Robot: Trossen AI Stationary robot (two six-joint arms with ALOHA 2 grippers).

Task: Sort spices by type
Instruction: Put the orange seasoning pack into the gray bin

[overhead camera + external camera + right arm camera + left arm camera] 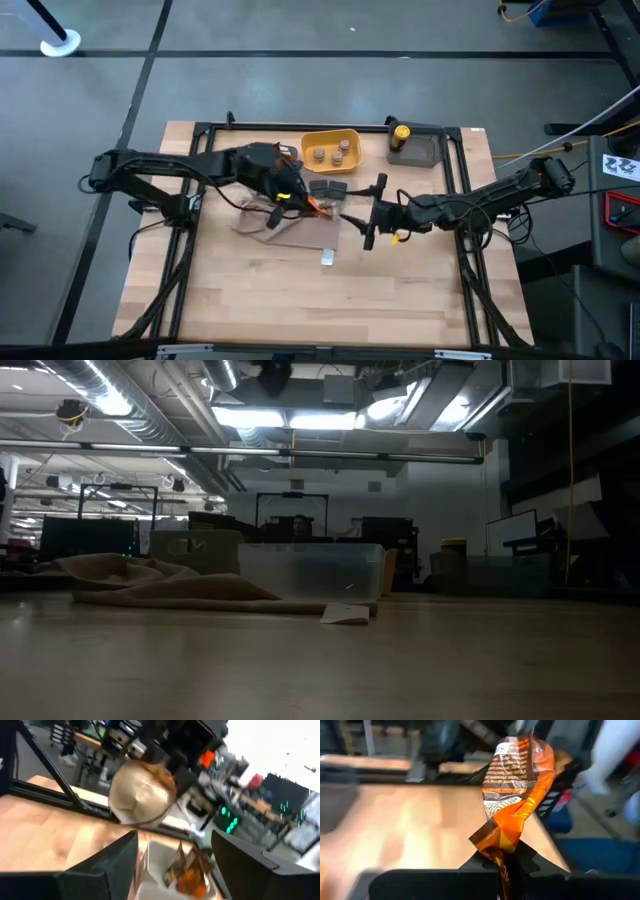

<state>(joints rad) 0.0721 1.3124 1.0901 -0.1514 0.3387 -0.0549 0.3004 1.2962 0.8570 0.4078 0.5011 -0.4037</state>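
Next, my left gripper sets the foil packet free in the gray bin (279, 180), in the spot that lies between the orange packets and the beige cloth.
My left gripper (298, 202) is over the table's middle, shut on an orange and brown foil packet (517, 775), which shows in the high view as the packet (314, 208). My right gripper (364, 213) hovers open just right of it, empty; in its wrist view the right gripper (170, 870) looks at a gray bin (155, 865) holding orange packets (187, 872). Tan jars (333, 153) stand in the yellow tray (352, 136). Dark boxes (330, 188) lie in the clear plastic bin. The yellow-capped bottle (400, 131) stands at the grey tray (425, 150). My left gripper pinches the foil packet between its two fingers by one crumpled end (499, 851). The rest of the packet stands out beyond the fingertips, bent and lifted clear of the table.
A beige cloth (280, 228) lies bunched near the table's middle, seen in the low view as the cloth (165, 585) beside the clear plastic bin (310, 570). A small white slip (328, 258) lies near it. The near half of the wooden table (300, 300) is bare.
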